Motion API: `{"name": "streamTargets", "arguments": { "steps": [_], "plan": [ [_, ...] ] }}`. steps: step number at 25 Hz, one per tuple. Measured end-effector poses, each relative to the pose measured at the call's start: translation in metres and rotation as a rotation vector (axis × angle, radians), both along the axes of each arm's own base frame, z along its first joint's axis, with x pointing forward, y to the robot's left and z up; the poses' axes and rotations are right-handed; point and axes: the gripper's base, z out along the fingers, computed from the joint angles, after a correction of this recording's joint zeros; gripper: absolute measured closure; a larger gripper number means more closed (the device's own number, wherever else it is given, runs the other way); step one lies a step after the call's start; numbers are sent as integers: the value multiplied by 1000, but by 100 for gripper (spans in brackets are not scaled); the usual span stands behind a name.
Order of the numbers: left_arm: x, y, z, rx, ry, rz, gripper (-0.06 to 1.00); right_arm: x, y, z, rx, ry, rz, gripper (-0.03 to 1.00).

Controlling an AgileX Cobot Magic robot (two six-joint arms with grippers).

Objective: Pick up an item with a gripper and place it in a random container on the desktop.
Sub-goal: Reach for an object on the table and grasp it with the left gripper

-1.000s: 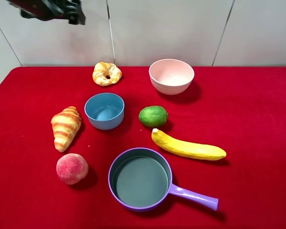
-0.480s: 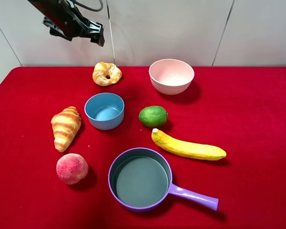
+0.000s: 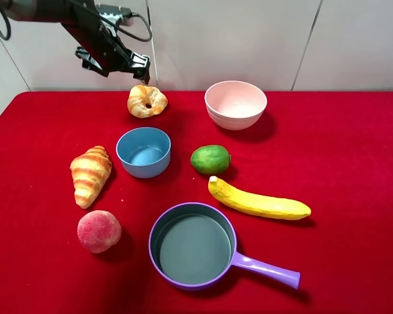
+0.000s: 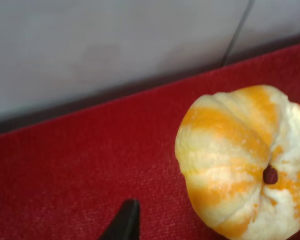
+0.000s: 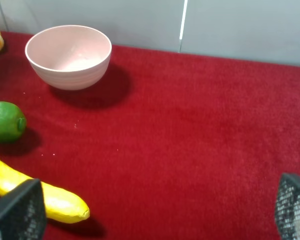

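Note:
The ring-shaped pastry is next for my left gripper, which should go down and close on the pastry's left side, with one finger at its hole (image 3: 147, 104) (image 4: 264, 175).
The ring-shaped golden and cream pastry (image 3: 147, 101) lies at the back of the red desktop (image 3: 354, 163), near the wall. My left gripper (image 3: 139, 68) hovers just above and slightly left of it, open with nothing held. The left wrist view shows the pastry (image 4: 245, 160) close up beside one dark fingertip (image 4: 125, 222). The purple-rimmed pan (image 3: 152, 245) with a lilac handle (image 3: 265, 268) sits empty at the front centre. My right gripper (image 5: 155, 215) is open over bare cloth and does not appear in the high view.
A blue bowl (image 3: 144, 169) and a pink bowl (image 3: 236, 116) stand behind the pan. A straight croissant (image 3: 90, 174) and a peach (image 3: 99, 231) lie at the left. A lime (image 3: 210, 159) and a banana (image 3: 259, 203) lie in the middle. The wall rises directly behind the pastry.
My left arm has come down and to the right from the upper left corner, ending close above the ring pastry. Nothing on the table has moved.

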Motion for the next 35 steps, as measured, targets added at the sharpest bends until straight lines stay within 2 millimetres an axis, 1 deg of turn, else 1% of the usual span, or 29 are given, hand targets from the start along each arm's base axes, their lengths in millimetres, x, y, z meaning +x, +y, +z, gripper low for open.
{"name": "streamTargets", "arguments": {
  "steps": [13,20,25,28,29,35],
  "plan": [
    [6,-2,-39,16,55,0,-4,0,0,0,0,0,0,27],
    [12,-2,-48,27,12,-10,-4,0,0,0,0,0,0,27],
    [17,-3,-64,32,22,-12,-4,0,0,0,0,0,0,27],
    [19,-4,-68,30,14,-12,-4,0,0,0,0,0,0,27],
    [21,-4,-72,27,2,-12,-4,0,0,0,0,0,0,27],
    [25,-5,-75,16,-36,-12,-4,0,0,0,0,0,0,27]
  ]
}}
